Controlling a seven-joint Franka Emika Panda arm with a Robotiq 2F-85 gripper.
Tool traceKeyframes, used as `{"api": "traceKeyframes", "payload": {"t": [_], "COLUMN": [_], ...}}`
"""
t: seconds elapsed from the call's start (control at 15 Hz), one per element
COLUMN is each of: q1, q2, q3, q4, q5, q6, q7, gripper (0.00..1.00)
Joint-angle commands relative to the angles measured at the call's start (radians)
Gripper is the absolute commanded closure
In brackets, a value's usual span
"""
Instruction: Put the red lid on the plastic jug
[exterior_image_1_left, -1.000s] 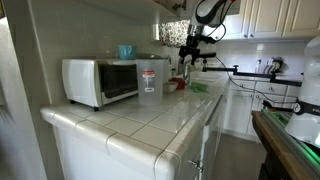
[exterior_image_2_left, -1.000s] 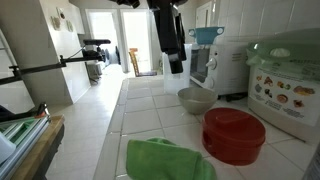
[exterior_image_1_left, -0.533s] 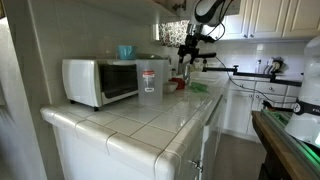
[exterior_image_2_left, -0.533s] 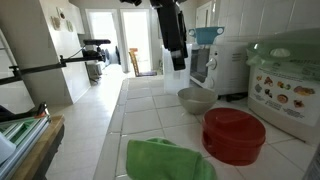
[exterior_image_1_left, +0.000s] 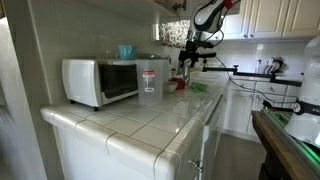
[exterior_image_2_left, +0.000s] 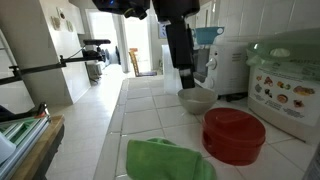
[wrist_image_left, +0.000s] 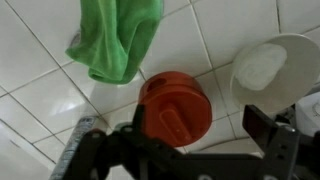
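Note:
The red lid has a raised handle (exterior_image_1_left: 178, 84) (wrist_image_left: 175, 125) in its middle, beside the green cloth. My gripper will go there next and close on it.
The red lid (wrist_image_left: 175, 105) is a round red cap lying flat on the white tiled counter; it also shows near the camera in an exterior view (exterior_image_2_left: 233, 135). The plastic jug (exterior_image_1_left: 150, 82), clear with red marks, stands upright beside the white microwave (exterior_image_1_left: 100, 80) and appears near the middle of an exterior view (exterior_image_2_left: 285, 90). My gripper (wrist_image_left: 200, 125) hangs open above the counter, apart from the lid. In the wrist view the lid lies under its left finger and the gap. Both exterior views show the gripper (exterior_image_2_left: 185, 78) (exterior_image_1_left: 186, 68) in the air.
A green cloth (wrist_image_left: 120, 40) (exterior_image_2_left: 170, 160) lies next to the lid. A pale bowl (wrist_image_left: 270, 70) (exterior_image_2_left: 196, 100) sits on the lid's other side, below the gripper. A teal cup (exterior_image_1_left: 125, 51) stands on the microwave. The counter's edge drops off to the floor.
The arm has come down and moved over towards the bowl and the lid. Its jaws have stayed open. The lid, jug and cloth have not moved.

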Motion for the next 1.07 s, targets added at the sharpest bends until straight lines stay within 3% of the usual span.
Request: {"api": "traceKeyframes", "payload": {"t": [0.0,0.67,0.73,1.0], "q1": [-0.011,-0.039,-0.026,-0.028], "q2": [0.068,0.245,0.211,0.235], "q3": [-0.009,-0.005,-0.013,-0.011], "q4": [0.063,0.264,0.209,0.244], "q5": [0.033,0.010,0.000,0.000], "q6": [-0.034,-0.113,-0.074,-0.097], "q7": [-0.093,-0.215,-0.150,-0.162], "gripper": [0.00,0.00,0.00,0.00]}}
